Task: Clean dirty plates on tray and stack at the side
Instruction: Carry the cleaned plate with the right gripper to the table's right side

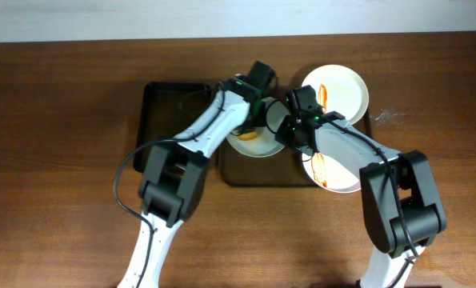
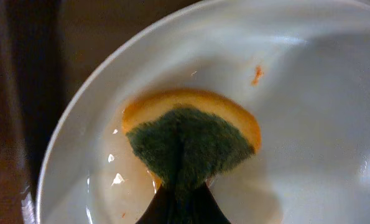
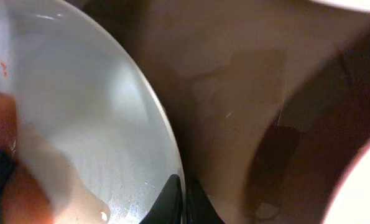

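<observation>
My right gripper should set the white plate on the bare wooden table [image 1: 414,134] beside the other smeared plates.
A white plate [image 1: 258,138] with orange sauce sits on the dark tray [image 1: 162,112]. My left gripper [image 2: 183,202] is shut on a green and yellow sponge [image 2: 188,140] that presses into the sauce on this plate [image 2: 309,93]. My right gripper [image 3: 183,202] is shut on the rim of the same plate [image 3: 97,112], one finger on each side of the edge. In the overhead view both grippers meet over the plate, the left one [image 1: 258,88] from the left and the right one [image 1: 300,120] from the right.
Two more white plates with orange smears lie near: one at the back right [image 1: 342,90], one at the front right [image 1: 338,170] under my right arm. The separate black tray on the left is bare. Wooden table [image 1: 62,160] all round.
</observation>
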Controlling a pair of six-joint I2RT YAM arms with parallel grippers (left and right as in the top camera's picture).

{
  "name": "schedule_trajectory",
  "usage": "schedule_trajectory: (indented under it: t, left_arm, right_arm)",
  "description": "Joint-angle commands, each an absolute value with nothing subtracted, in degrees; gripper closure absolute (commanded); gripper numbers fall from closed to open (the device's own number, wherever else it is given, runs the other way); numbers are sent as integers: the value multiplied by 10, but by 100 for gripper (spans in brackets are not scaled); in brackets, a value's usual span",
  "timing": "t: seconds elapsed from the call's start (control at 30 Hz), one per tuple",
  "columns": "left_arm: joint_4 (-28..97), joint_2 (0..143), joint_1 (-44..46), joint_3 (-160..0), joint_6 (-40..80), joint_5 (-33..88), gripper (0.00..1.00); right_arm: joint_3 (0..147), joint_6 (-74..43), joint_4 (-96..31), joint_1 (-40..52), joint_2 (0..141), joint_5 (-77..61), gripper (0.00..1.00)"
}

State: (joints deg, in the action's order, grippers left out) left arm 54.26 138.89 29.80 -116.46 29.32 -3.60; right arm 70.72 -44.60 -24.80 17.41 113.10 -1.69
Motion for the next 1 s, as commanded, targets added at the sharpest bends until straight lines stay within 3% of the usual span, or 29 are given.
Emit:
schedule_trajectory:
  t: [0.0,0.07,0.17,0.3,0.43,0.63,0.9,0.97]
  left_arm:
    - [595,1362,248,-1166,233,161,100]
    - [597,1328,221,-1192,209,293,100]
    - [603,1275,185,-1225,209,365,100]
    - [616,1204,136,-1232,192,311,100]
    - [662,1203,81,-1229,192,265,100]
    - [665,1203,70,-1229,192,250,100]
    - [661,1205,70,-1229,201,226,100]
    - [661,1209,70,-1229,201,226,100]
  right_arm:
    - [696,-421,-250,176,1140,-27,96]
    - [696,-420,-258,176,1140,-28,96]
    - [696,-409,-261,176,1140,-30,96]
    - [718,-306,-293,175,1127,-90,96]
    - [775,-226,-408,175,1074,-28,96]
    - [848,-189,-519,213,1024,210,96]
    - [871,-189,-548,419,1019,713,96]
    - [871,-189,-547,454,1019,757,96]
